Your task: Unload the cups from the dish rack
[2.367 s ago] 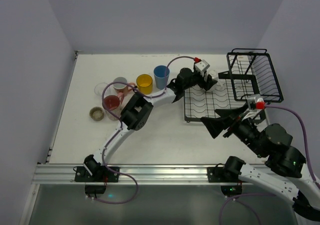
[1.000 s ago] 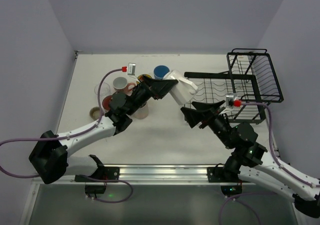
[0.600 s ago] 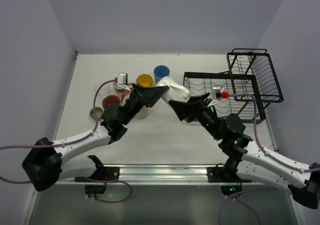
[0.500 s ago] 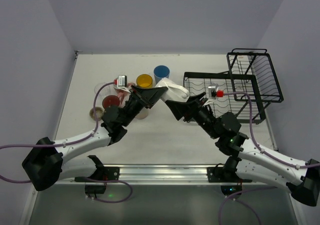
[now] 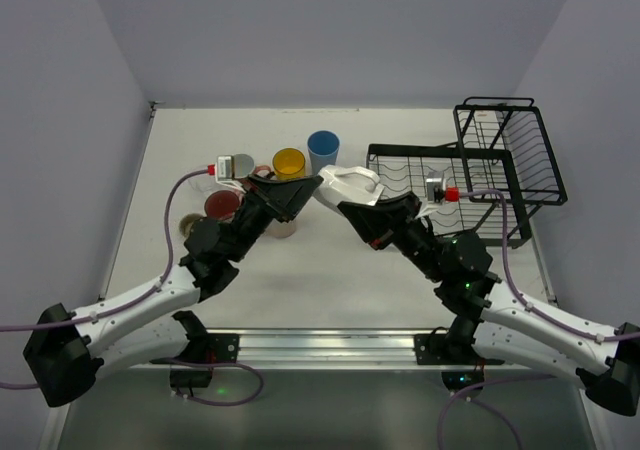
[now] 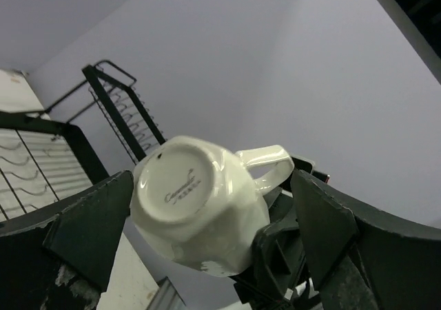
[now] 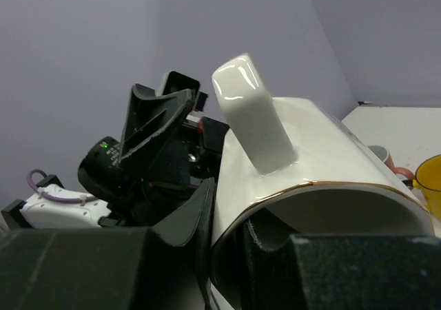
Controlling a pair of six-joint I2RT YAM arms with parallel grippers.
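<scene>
The white cup will go down from my right gripper onto the bare table (image 5: 319,251) between the pale cup and the dish rack. The white cup now hangs in mid-air between both arms.
A white cup (image 5: 347,184) with a handle hangs on its side in mid-air between both arms, left of the black wire dish rack (image 5: 418,151). My right gripper (image 5: 362,213) is shut on its gold-edged rim (image 7: 324,186), one finger inside the cup and one outside. My left gripper (image 5: 306,188) stands open around the cup's base (image 6: 180,187), its fingers (image 6: 93,220) apart from the walls. The rack's flat tray shows no cups. Blue (image 5: 323,150), yellow (image 5: 288,162), pink (image 5: 221,206) and grey (image 5: 238,166) cups stand on the table at the back left.
A small beige cup (image 5: 190,226) sits near the table's left side, and a pale cup (image 5: 285,228) stands partly under the left arm. The rack's tall basket section (image 5: 508,150) rises at the far right. Purple walls close in the table.
The right gripper has shut on the white cup's rim. The left gripper has opened wide off the cup, and its arm has moved slightly to the left.
</scene>
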